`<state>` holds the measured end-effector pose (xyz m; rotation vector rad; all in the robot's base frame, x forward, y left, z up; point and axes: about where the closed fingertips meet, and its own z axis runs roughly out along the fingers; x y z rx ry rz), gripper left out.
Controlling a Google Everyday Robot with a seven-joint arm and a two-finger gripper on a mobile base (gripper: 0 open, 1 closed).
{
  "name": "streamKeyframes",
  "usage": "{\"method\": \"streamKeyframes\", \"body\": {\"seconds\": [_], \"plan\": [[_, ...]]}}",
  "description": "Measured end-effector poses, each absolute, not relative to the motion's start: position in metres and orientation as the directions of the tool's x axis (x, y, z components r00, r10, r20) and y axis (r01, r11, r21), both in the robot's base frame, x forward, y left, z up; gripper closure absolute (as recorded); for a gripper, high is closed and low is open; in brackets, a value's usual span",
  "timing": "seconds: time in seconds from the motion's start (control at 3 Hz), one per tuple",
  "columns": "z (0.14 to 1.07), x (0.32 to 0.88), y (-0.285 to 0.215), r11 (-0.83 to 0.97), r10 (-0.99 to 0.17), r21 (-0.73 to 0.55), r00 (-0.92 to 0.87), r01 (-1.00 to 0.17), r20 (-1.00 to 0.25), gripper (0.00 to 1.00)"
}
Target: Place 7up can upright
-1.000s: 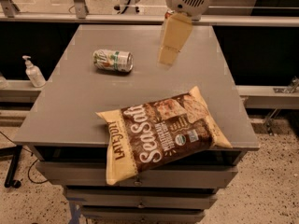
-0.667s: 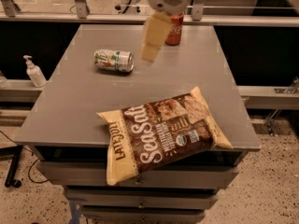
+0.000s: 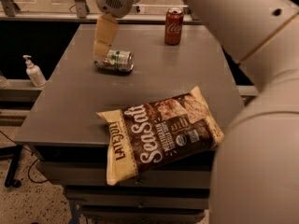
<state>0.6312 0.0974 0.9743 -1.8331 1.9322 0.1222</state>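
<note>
Next, my gripper closes on the end (image 3: 101, 62) of the 7up can that faces the white pump bottle, since the can should be tipped upright.
The 7up can (image 3: 117, 60) lies on its side on the grey table (image 3: 70, 101), at the back left, silver and green. My gripper (image 3: 103, 40) hangs down from above, its cream tip right at the can's left end, covering a little of it. I cannot tell whether it touches the can. My arm (image 3: 252, 55) sweeps across the right side of the view.
A red Coca-Cola can (image 3: 174, 26) stands upright at the table's back edge. A brown and cream Sea Salt chip bag (image 3: 159, 134) lies at the front and overhangs the front edge. A white pump bottle (image 3: 33, 72) stands on a ledge to the left.
My gripper has moved left, from over the back middle of the table to the can's left end. The arm now fills the right side. The 7up can has not moved.
</note>
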Motion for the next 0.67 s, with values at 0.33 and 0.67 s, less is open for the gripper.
{"method": "streamKeyframes", "body": {"seconds": [0.33, 0.67], "plan": [[0.94, 0.656, 0.132, 0.086, -0.94, -0.231, -0.002, -0.969, -0.341, 0.0], [0.908, 0.68, 0.141, 0.08, -0.962, -0.227, -0.016, -0.971, -0.271, 0.0]]}}
